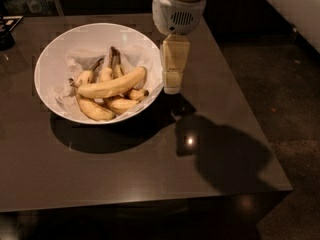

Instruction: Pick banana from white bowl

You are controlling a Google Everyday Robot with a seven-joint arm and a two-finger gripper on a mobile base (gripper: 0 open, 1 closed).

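Observation:
I need to next grip the top long banana by the banana's body (128, 81) near its middle.
The white bowl (60, 59) sits on the dark table at the upper left, lined with crumpled white paper. The banana (112, 86), long, pale yellow and gently curved, lies across the top of several shorter speckled bananas (95, 109) in the bowl. The gripper (172, 86) hangs from the white arm housing (179, 6) just beyond the bowl's right rim, above the table, to the right of the banana's tip and apart from it.
The dark brown table (150, 164) has its right edge near the gripper and its front edge low in the view. Dark floor lies to the right. A dark object (7, 34) sits at the far left edge.

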